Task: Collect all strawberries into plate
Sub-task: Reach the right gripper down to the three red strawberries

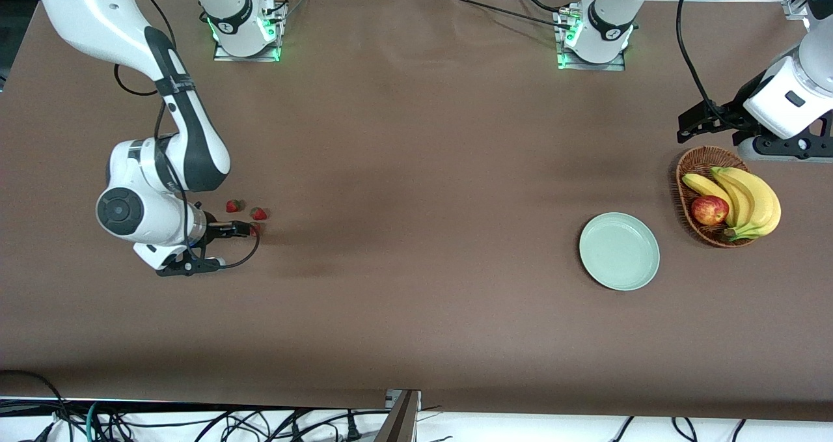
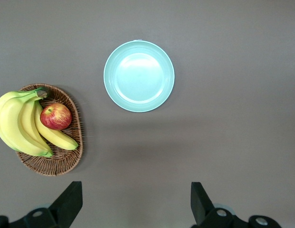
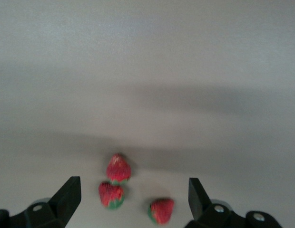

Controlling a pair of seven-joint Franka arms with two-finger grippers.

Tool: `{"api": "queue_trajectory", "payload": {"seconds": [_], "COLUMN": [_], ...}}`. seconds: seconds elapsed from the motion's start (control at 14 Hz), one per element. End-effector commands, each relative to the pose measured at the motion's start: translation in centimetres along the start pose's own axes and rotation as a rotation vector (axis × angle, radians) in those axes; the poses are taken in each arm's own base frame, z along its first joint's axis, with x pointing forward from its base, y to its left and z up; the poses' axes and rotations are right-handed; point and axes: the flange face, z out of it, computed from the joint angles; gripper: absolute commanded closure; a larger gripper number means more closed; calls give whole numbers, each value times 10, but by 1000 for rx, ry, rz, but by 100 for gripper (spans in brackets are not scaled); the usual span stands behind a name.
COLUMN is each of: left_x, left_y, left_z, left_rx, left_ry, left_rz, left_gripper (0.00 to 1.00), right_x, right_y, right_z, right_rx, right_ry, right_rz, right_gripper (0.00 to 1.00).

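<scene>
The robot's right gripper will next close around the red body [image 1: 254, 230] [image 3: 119, 167] of the strawberry that is nearest the front camera.
Three strawberries lie close together toward the right arm's end of the table [image 1: 233, 206], [image 1: 259, 213], [image 1: 254, 228]. In the right wrist view they show between the fingers: [image 3: 119, 168], [image 3: 111, 194], [image 3: 162, 210]. My right gripper [image 1: 234, 229] [image 3: 133, 192] is open and empty, low beside the berries, its tips at the one nearest the front camera. The mint-green plate [image 1: 619, 251] [image 2: 139, 76] lies empty toward the left arm's end. My left gripper [image 1: 778, 148] [image 2: 137, 199] is open and empty, waiting high up beside the basket.
A brown wicker basket [image 1: 695, 162] [image 2: 73, 156] with bananas [image 1: 748, 198] and a red apple [image 1: 709, 209] stands beside the plate, at the left arm's end. A brown cloth covers the table.
</scene>
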Motion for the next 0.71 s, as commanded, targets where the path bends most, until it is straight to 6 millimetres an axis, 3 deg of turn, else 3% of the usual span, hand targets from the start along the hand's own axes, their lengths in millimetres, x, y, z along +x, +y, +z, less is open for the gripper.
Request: {"api": "queue_trajectory", "payload": {"seconds": [0.0,0.36,0.64], "left_x": [-5,-5,-5], "left_y": [-1,0,-1], "left_z": [-7,-7,-7], "left_rx": [24,22,22], "left_ry": [3,0,0], "left_rz": [-11,-9,-11], "left_gripper": [0,0,0], "right_x": [-10,-19,-25], "right_y": [0,-12,-26], "right_z": [31,54,62], "right_rx": [12,10,5], "right_ry": [29,4,-14], "right_rz": [30,67,91], "right_gripper": [0,0,0]}}
